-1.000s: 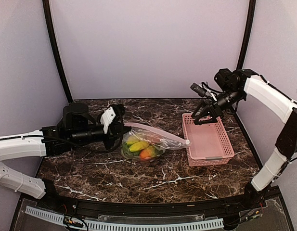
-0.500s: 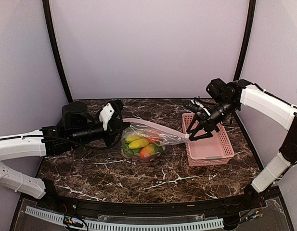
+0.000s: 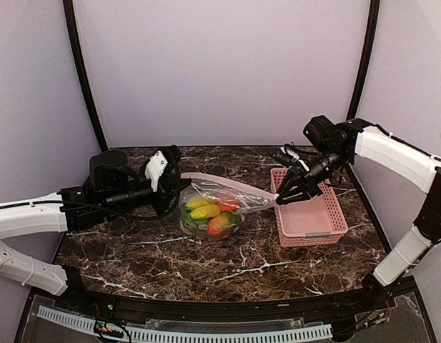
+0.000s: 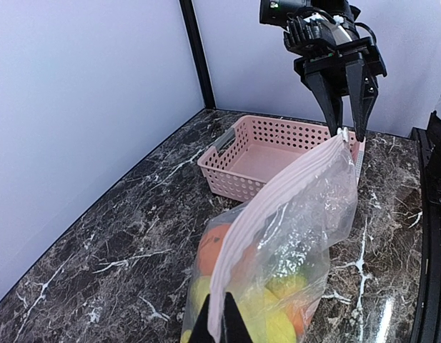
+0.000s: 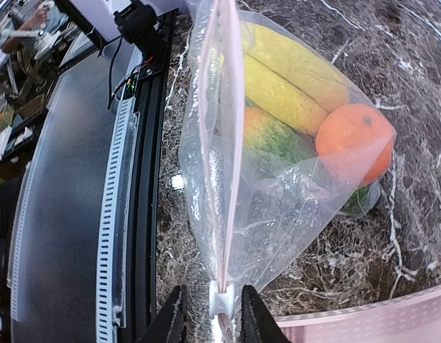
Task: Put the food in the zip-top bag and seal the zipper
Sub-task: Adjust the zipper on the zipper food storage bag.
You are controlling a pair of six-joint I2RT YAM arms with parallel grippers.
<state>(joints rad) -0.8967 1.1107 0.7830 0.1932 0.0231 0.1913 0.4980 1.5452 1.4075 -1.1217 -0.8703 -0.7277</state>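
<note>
The right gripper's open fingers are on both sides of the white slider, so the right gripper will move back and pinch the zipper's end (image 5: 226,329) behind it, keeping the slider clear.
The zip-top bag (image 3: 219,202) hangs stretched over the table between my two grippers, with the food (image 3: 209,216) inside. The right wrist view shows a yellow banana (image 5: 291,78), an orange (image 5: 352,143) and a green piece (image 5: 277,139) in it. My left gripper (image 4: 220,325) is shut on the left end of the pale pink zipper (image 4: 277,193). My right gripper (image 5: 214,318) is open, its fingers on either side of the white slider tab (image 5: 220,300) with small gaps. The slider sits at the zipper's right end (image 3: 277,202).
The pink slatted basket (image 3: 327,232) stands right of the bag, below my right gripper (image 3: 283,199), with nothing in it. It also shows in the left wrist view (image 4: 263,153). The table's black front rail (image 5: 145,179) runs along the near edge.
My right gripper has come down and to the left from above the basket to straddle the slider tab. The left gripper has raised its end of the bag slightly.
</note>
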